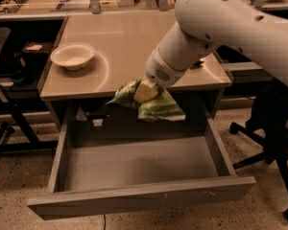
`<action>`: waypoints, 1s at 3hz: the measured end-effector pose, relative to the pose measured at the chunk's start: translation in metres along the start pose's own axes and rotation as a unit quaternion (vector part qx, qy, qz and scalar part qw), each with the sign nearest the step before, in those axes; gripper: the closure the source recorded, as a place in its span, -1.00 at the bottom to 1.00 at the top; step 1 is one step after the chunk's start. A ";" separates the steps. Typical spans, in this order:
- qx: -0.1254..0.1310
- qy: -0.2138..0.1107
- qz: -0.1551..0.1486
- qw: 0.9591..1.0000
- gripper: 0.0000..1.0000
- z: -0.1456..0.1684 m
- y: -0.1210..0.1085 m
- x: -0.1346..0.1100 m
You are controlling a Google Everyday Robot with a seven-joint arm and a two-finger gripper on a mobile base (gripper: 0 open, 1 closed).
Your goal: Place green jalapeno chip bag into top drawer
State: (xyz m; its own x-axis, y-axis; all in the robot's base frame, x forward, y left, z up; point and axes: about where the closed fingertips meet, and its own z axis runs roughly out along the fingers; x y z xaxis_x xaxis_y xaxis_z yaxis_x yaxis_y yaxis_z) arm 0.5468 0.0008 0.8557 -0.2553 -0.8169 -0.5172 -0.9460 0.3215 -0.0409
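The robot's gripper needs to release the green jalapeno chip bag, which hangs high above the top drawer now, on the middle of the top drawer's grey bottom [140, 155].
The green jalapeno chip bag [156, 107] hangs crumpled in the air just past the desk's front edge, above the back of the top drawer. My gripper [145, 91] is shut on the bag's upper middle, with the white arm reaching in from the upper right. The top drawer [134, 198] is pulled fully open below the desk; its grey inside shows small dark and white things at the back left. The bag's left end sticks out to the left of the gripper and its right end droops lower.
A pale bowl [72, 55] sits on the desk top [120, 37] at the left. A small dark object [198, 63] lies at the desk's right side, mostly behind the arm. An office chair base [273, 147] stands at the right, and a dark chair frame [5, 128] at the left.
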 end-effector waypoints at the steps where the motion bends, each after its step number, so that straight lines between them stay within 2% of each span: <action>1: -0.046 0.013 0.041 0.998 1.00 0.052 0.022 0.040; 2: -0.073 0.023 0.068 0.995 1.00 0.093 0.029 0.072; 3: -0.092 0.027 0.087 0.992 1.00 0.127 0.025 0.092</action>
State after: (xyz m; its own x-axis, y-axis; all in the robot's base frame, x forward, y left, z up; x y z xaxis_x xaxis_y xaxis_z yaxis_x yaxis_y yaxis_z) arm 0.5247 -0.0055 0.6987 -0.4232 -0.7832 -0.4555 -0.9060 0.3705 0.2048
